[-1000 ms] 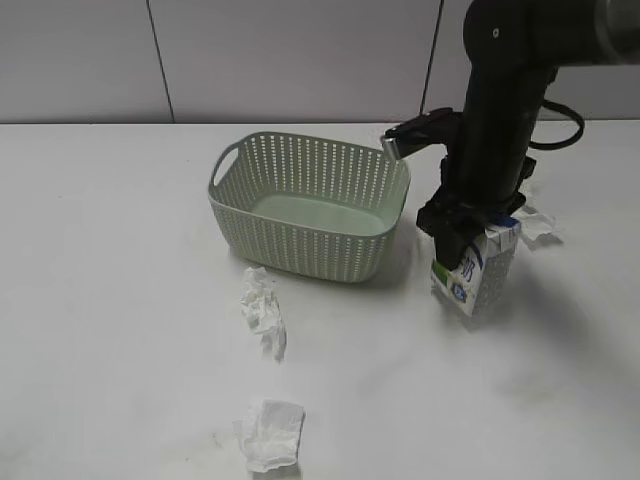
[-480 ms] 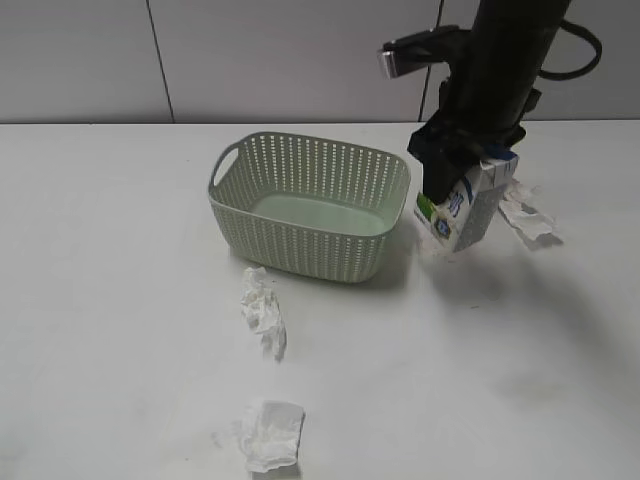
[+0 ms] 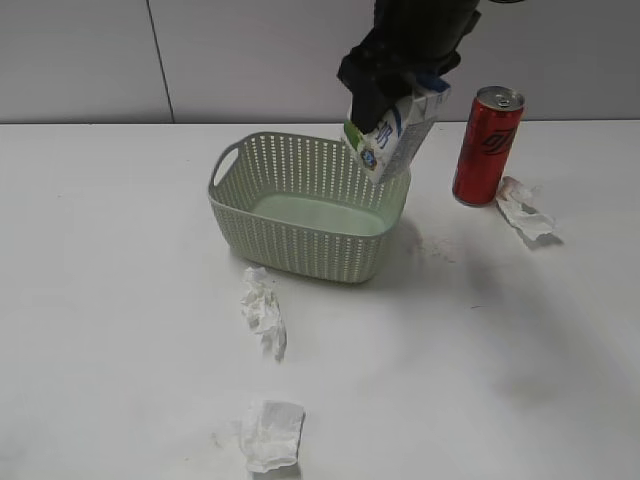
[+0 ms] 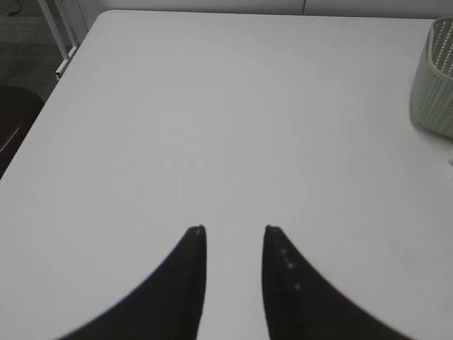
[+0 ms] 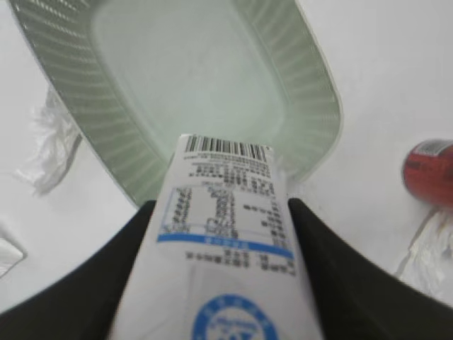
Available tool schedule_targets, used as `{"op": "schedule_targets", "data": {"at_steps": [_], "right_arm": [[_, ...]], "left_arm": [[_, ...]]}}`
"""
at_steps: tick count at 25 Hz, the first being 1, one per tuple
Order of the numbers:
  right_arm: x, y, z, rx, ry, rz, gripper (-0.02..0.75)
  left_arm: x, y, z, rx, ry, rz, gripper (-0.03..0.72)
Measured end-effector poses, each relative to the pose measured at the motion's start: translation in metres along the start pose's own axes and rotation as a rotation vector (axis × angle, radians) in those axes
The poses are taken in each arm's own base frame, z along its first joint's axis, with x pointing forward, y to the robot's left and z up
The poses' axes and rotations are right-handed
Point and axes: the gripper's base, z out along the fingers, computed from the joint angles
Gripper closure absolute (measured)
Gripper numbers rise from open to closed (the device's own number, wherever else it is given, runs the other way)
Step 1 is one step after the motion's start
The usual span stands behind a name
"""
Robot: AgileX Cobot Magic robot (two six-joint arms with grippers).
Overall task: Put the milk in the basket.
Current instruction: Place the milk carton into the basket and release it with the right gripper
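Next, my right gripper sets the milk down on the basket's bottom, toward the basket's end (image 3: 342, 220) (image 5: 223, 110) near the red can.
My right gripper (image 3: 395, 95) is shut on the milk (image 3: 391, 130), a white carton with blue print, and holds it tilted in the air above the right rim of the sage-green basket (image 3: 310, 204). In the right wrist view the milk (image 5: 223, 234) sits between the two black fingers (image 5: 333, 269), with the basket (image 5: 191, 92) open below it. My left gripper (image 4: 233, 230) is open and empty over bare white table; only a corner of the basket (image 4: 435, 85) shows at its far right.
A tall red can (image 3: 487, 146) stands right of the basket and also shows in the right wrist view (image 5: 429, 170). Crumpled tissues lie by the can (image 3: 525, 212), in front of the basket (image 3: 263, 310) and near the front edge (image 3: 270, 434).
My right gripper has lifted the milk off the table and carried it up and left, from right of the basket to above its right rim. The red can has come into view.
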Motion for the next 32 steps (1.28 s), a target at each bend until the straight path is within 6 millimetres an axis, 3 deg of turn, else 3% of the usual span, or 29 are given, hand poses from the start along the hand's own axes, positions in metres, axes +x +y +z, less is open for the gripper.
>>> {"op": "schedule_targets", "data": {"at_steps": [3, 10, 16, 19, 26, 28, 30, 32], "right_arm": [[-0.009, 0.007, 0.013, -0.003, -0.013, -0.020, 0.321], [-0.021, 0.008, 0.069, 0.003, 0.013, -0.046, 0.321], [-0.018, 0.004, 0.124, 0.008, 0.076, -0.074, 0.321], [-0.015, 0.004, 0.141, 0.003, 0.096, -0.080, 0.321], [-0.013, 0.004, 0.153, -0.001, 0.111, -0.101, 0.319], [-0.013, 0.004, 0.154, 0.001, 0.102, -0.102, 0.259], [-0.014, 0.004, 0.154, 0.002, 0.094, -0.104, 0.139], [-0.014, 0.004, 0.154, 0.003, 0.093, -0.104, 0.102]], "left_arm": [[0.000, 0.000, 0.000, 0.000, 0.000, 0.000, 0.465], [0.000, 0.000, 0.000, 0.000, 0.000, 0.000, 0.464], [0.000, 0.000, 0.000, 0.000, 0.000, 0.000, 0.464], [0.000, 0.000, 0.000, 0.000, 0.000, 0.000, 0.465], [0.000, 0.000, 0.000, 0.000, 0.000, 0.000, 0.468], [0.000, 0.000, 0.000, 0.000, 0.000, 0.000, 0.468], [0.000, 0.000, 0.000, 0.000, 0.000, 0.000, 0.468], [0.000, 0.000, 0.000, 0.000, 0.000, 0.000, 0.468]]}}
